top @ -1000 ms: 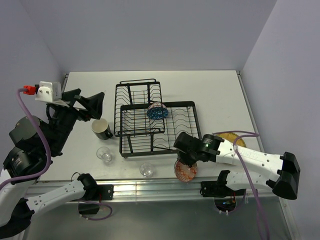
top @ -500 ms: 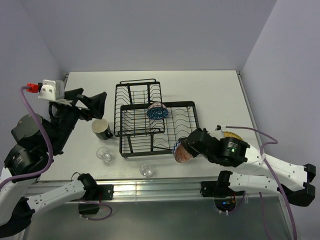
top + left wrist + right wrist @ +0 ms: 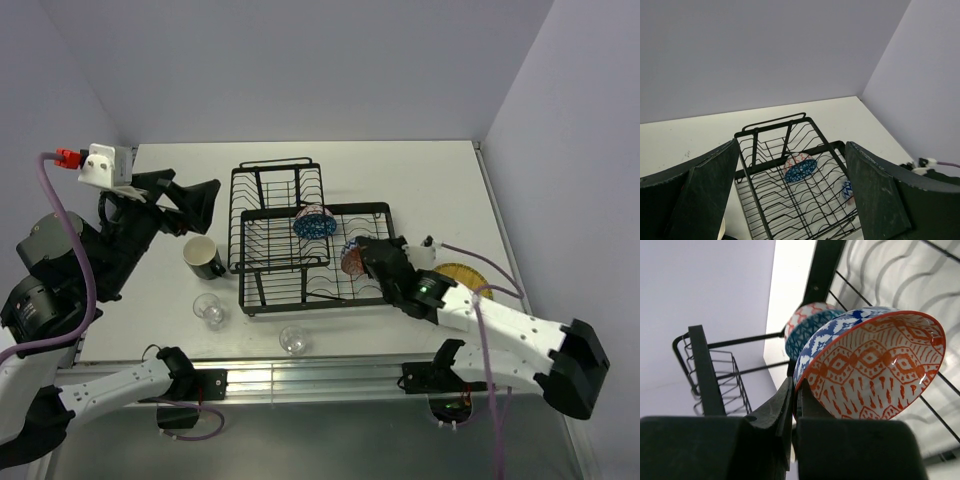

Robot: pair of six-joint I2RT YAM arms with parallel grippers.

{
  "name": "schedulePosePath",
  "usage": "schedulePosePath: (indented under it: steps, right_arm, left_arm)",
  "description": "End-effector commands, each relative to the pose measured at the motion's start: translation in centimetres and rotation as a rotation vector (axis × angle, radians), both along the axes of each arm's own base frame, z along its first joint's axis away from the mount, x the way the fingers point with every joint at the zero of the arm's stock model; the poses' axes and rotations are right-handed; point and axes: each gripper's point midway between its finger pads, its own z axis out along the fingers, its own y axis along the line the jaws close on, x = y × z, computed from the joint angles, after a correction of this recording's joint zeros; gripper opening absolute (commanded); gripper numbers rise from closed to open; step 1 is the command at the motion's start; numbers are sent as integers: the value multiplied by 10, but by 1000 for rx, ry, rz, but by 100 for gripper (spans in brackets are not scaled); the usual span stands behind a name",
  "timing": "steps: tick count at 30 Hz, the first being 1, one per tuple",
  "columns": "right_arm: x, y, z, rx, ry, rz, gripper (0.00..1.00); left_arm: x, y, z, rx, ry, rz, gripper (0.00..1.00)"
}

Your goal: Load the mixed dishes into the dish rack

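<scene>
The robot's right gripper should release the orange-red patterned bowl in the rack slot [image 3: 310,254] just in front of the blue patterned bowl. The orange-red bowl is tilted over the rack now.
The black wire dish rack [image 3: 340,208] stands mid-table, and a small blue patterned bowl [image 3: 315,222] rests on edge in it. My right gripper [image 3: 366,260] is shut on the rim of the orange-red patterned bowl [image 3: 351,258] and holds it tilted over the rack's right side. In the right wrist view this orange-red bowl [image 3: 875,370] hangs just in front of the blue bowl [image 3: 810,322]. My left gripper [image 3: 190,205] hangs open and empty, high to the left of the rack. Left of the rack are a black mug [image 3: 203,258] and one clear glass cup; another stands in front of the rack. A yellow plate [image 3: 468,277] lies partly under the right arm.
Purple walls close in the white table at the back and on both sides. The left wrist view looks down between its wide fingers onto the rack [image 3: 775,121], the blue bowl [image 3: 800,167] and the orange-red bowl [image 3: 847,191].
My right arm has lifted the orange-red bowl from the table's front edge up and back over the rack. The left arm has risen slightly, still open.
</scene>
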Motion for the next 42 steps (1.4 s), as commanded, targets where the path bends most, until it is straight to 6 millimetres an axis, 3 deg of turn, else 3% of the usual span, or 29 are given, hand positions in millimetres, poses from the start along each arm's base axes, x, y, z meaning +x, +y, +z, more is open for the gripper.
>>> schedulePosePath:
  steps: [1, 2, 3, 4, 6, 9, 13, 15, 16, 17, 19, 21, 22, 26, 42]
  right_arm:
    - [42, 29, 56, 141, -217, -6, 0]
    - [47, 34, 59, 147, -233, -3, 0]
    - [54, 41, 48, 120, -227, 0, 0]
    - [60, 48, 67, 167, -304, 2, 0]
    - [67, 56, 52, 161, -332, 15, 0]
    - [73, 66, 47, 193, -357, 18, 0]
    - [75, 69, 51, 237, -452, 23, 0]
    - [77, 73, 36, 247, -438, 17, 0]
    - [77, 74, 49, 294, -495, 13, 0]
    - [79, 78, 39, 285, -492, 18, 0]
    - [78, 88, 45, 319, -519, 32, 0]
    - [80, 96, 37, 310, -507, 30, 0]
    - [78, 103, 44, 336, -525, 37, 0]
    - [78, 116, 37, 340, -520, 41, 0]
    - [62, 112, -6, 305, -446, 14, 0]
  left_arm:
    - [-6, -6, 8, -15, 2, -48, 93]
    - [-6, -6, 9, -16, 1, -49, 93]
    - [-6, -6, 9, -17, 2, -51, 93]
    - [-7, -7, 9, -23, 2, -55, 93]
    - [-7, -7, 9, -26, 2, -59, 93]
    - [-9, -9, 7, -18, 12, -70, 93]
    - [-10, -6, 2, -2, 23, -68, 93]
    - [-10, -3, 0, 5, 27, -56, 93]
    - [-10, -3, -1, 9, 31, -54, 93]
    - [-10, -3, -1, 15, 30, -55, 93]
    - [-9, -4, -3, 28, 35, -56, 94]
    - [-8, -6, -2, 36, 36, -59, 94]
    - [-8, -7, -3, 45, 38, -63, 94]
    - [-7, -9, -2, 53, 37, -69, 93]
    - [-7, -15, -9, 71, 61, -88, 93]
